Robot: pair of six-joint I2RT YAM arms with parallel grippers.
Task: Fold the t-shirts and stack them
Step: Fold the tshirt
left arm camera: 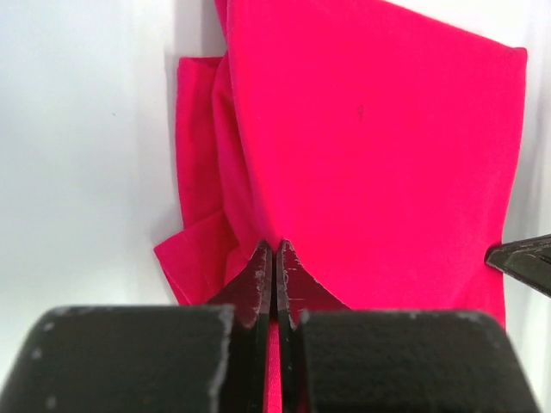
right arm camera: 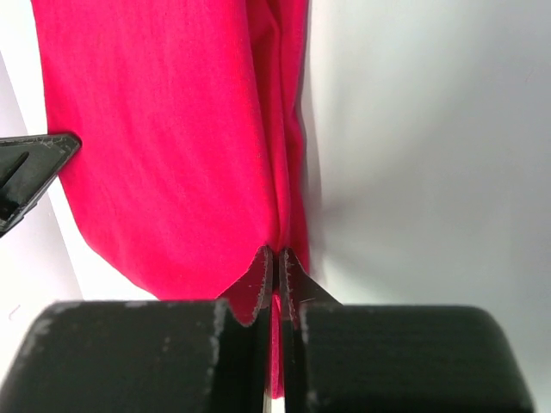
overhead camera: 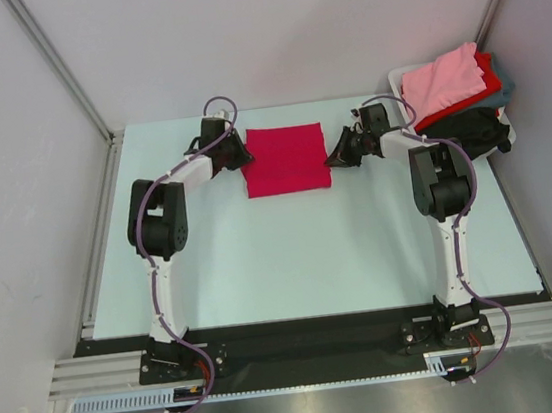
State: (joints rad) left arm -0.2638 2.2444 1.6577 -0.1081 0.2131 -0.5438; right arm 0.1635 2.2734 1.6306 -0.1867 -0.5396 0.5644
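My left gripper is pinching the crimson t-shirt's side edge farther from my base than my right gripper, so it should open and take hold of the t-shirt's edge [overhead camera: 248, 177] nearer my base.
A crimson-magenta t-shirt [overhead camera: 284, 159] lies folded into a rectangle at the back middle of the table. My left gripper [overhead camera: 244, 156] is at its left edge, shut on the cloth; the left wrist view shows the gripper [left arm camera: 275, 249] pinching a fold of the crimson t-shirt [left arm camera: 370, 146]. My right gripper [overhead camera: 331, 159] is at the shirt's right edge, also shut on it; in the right wrist view the gripper [right arm camera: 275, 254] clamps the edge of the same shirt [right arm camera: 172, 146]. Other t-shirts [overhead camera: 447, 80] lie piled at the back right: light pink on top, red, grey-teal and black below.
The pile sits in a white bin [overhead camera: 399, 78] at the table's back right corner. White walls close the table [overhead camera: 302, 254] at the back and both sides. The opposite gripper's tip shows at the edge of each wrist view.
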